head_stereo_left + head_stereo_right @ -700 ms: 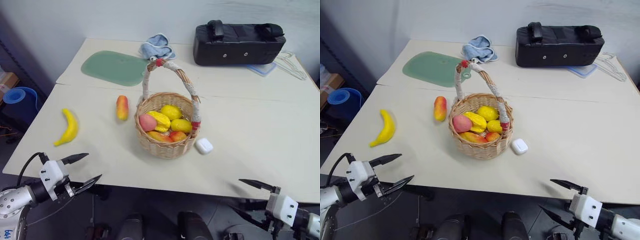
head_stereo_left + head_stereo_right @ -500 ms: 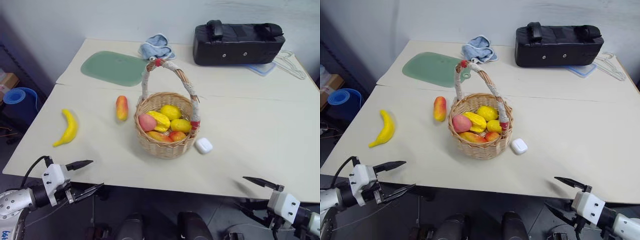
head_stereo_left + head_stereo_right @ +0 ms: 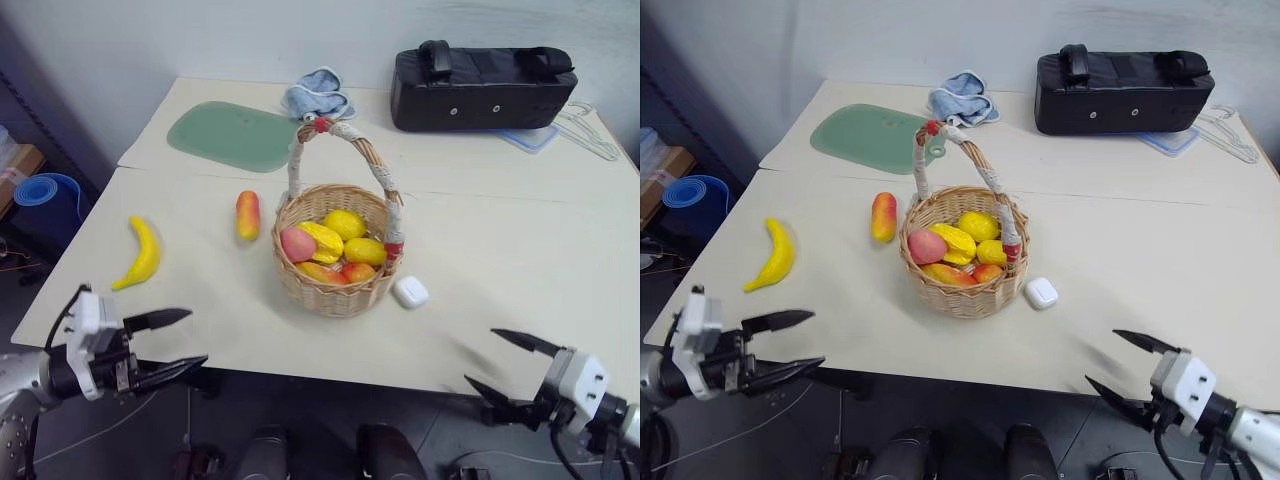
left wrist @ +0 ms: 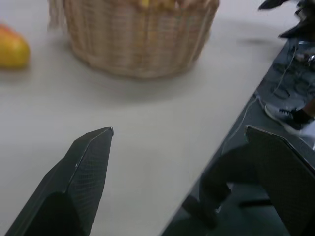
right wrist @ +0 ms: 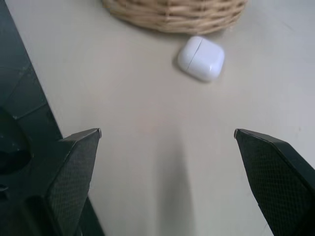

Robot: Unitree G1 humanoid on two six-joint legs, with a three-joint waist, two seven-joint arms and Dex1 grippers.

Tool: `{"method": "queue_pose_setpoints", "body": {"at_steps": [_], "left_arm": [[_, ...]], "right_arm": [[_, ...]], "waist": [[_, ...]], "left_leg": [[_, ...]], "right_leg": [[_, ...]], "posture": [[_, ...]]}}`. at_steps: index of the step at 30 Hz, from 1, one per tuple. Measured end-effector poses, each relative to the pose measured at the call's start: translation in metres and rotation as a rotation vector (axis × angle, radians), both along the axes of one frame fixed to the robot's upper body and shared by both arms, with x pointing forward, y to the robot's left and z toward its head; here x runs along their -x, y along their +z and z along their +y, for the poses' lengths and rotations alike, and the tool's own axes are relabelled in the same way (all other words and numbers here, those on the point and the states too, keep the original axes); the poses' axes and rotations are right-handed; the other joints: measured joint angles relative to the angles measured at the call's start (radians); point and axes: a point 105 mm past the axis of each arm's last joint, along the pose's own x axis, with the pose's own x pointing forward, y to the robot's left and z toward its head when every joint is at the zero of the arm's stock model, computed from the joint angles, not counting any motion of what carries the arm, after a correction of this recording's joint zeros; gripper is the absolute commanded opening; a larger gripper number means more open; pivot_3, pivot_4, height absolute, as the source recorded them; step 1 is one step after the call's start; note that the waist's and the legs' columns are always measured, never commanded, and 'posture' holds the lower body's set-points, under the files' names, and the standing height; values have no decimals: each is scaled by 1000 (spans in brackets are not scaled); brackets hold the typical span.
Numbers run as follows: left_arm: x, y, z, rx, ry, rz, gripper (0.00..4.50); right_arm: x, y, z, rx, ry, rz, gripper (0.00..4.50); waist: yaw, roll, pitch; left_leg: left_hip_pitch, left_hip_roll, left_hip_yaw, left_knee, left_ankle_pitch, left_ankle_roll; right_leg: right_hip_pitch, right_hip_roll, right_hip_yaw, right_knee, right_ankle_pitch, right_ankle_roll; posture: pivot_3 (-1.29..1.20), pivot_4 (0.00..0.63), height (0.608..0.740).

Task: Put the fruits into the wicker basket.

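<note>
Next, my left gripper will go to the yellow banana and grab its near end [image 3: 137, 275], toward the table's front edge.
A yellow banana [image 3: 140, 254] lies near the table's left edge. A red-orange mango-like fruit [image 3: 247, 214] lies just left of the wicker basket [image 3: 332, 296], which stands mid-table with several yellow, orange and pink fruits [image 3: 325, 241] inside. My left gripper [image 3: 198, 336] hangs open at the front left edge, in front of the banana, pointing right. My right gripper [image 3: 480, 355] is open and empty at the front right edge. The left wrist view looks past the open left gripper [image 4: 179, 130] to the basket [image 4: 138, 44] and the mango-like fruit [image 4: 12, 46].
A small white case [image 3: 409, 292] sits against the basket's right front side, also in front of my right gripper [image 5: 167, 132] as the white case [image 5: 201, 58]. At the back are a black bag [image 3: 480, 88], a green mat [image 3: 232, 137], a blue cloth [image 3: 315, 95] and wire hangers [image 3: 585, 125].
The left hand has drawn back a little to the left and the right gripper's tips have risen slightly; both stay open. Fruits and basket have not moved.
</note>
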Motion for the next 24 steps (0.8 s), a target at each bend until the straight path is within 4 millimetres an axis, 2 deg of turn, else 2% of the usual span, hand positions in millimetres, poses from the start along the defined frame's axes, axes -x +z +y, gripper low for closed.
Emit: {"method": "queue_pose_setpoints", "body": {"at_steps": [3,6,10,14,18,22,23,24], "left_arm": [[5,23,-20,-8,-101,-39,4500],[9,26,-28,-15,-161,6,4500],[12,25,-38,-33,-250,68,4500],[9,25,-44,-53,-274,47,4500],[-5,25,-36,-16,-186,-20,4500],[-9,15,-25,-40,-132,8,4500],[-8,14,-24,-45,-133,9,4500],[-8,14,-24,-49,-136,7,4500]], "right_arm": [[-23,26,8,-31,31,-40,4479],[-50,34,20,-38,96,1,4479],[-83,19,31,-11,148,151,4479],[-104,-3,43,39,191,249,4479],[-125,-17,63,6,192,263,4479],[-135,-21,74,-5,206,267,4479],[-137,-21,77,-12,209,265,4096],[-139,-21,79,-19,207,265,3938]], "waist": [[-8,2,0],[-15,3,0],[-21,3,1],[-21,3,1],[-25,3,1],[-26,2,2],[-26,2,2],[-27,2,1]], "left_leg": [[0,0,1,-1,1,-2],[0,1,2,-1,4,-6],[-2,-1,2,-1,4,-5],[-3,-2,3,0,5,-3],[-3,-2,7,1,5,-3],[-3,-1,8,2,5,-3],[-3,-1,9,2,5,-3],[-2,-1,9,2,5,-3]], "right_leg": [[0,1,-1,-1,0,0],[-1,3,-6,0,0,0],[-2,4,-11,0,0,0],[-3,4,-15,1,0,0],[-4,3,-17,6,1,2],[-6,3,-20,8,1,2],[-6,3,-20,8,1,2],[-6,3,-20,8,1,2]], "posture": [[0,150,740],[0,150,740],[0,150,740],[0,150,740],[0,150,740],[0,150,740],[0,150,740],[0,150,740]]}}
